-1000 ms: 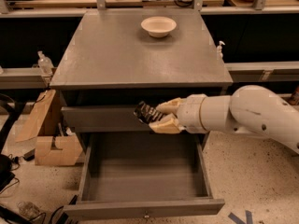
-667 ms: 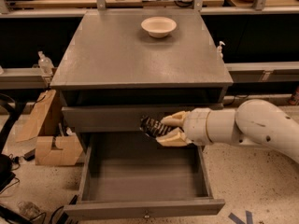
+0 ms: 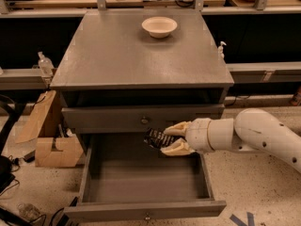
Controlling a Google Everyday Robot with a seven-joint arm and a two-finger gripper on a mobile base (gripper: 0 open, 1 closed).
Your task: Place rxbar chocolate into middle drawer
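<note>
The robot's gripper needs to release the rxbar chocolate on the bare grey bottom (image 3: 144, 168), close to the centre of the open middle drawer.
The rxbar chocolate (image 3: 157, 138), a small black-wrapped bar with white print, is held between the cream fingers of my gripper (image 3: 170, 138). The gripper reaches in from the right and hangs just above the back of the pulled-out middle drawer (image 3: 146, 210), below the upper grey drawer front (image 3: 141, 119) with its small knob. The open drawer's inside shows bare grey wood. Its own knob (image 3: 147, 217) sits at the centre of its front, near the bottom edge of the view.
A white round bowl (image 3: 159, 26) stands at the back of the grey cabinet top (image 3: 141, 55). Cardboard boxes (image 3: 47, 135) lie on the floor to the left. A spray bottle (image 3: 43, 63) stands on a shelf at the left. My white arm (image 3: 254, 135) spans the right side.
My gripper with the bar has moved down and slightly right, from in front of the upper drawer front to over the back of the open drawer.
</note>
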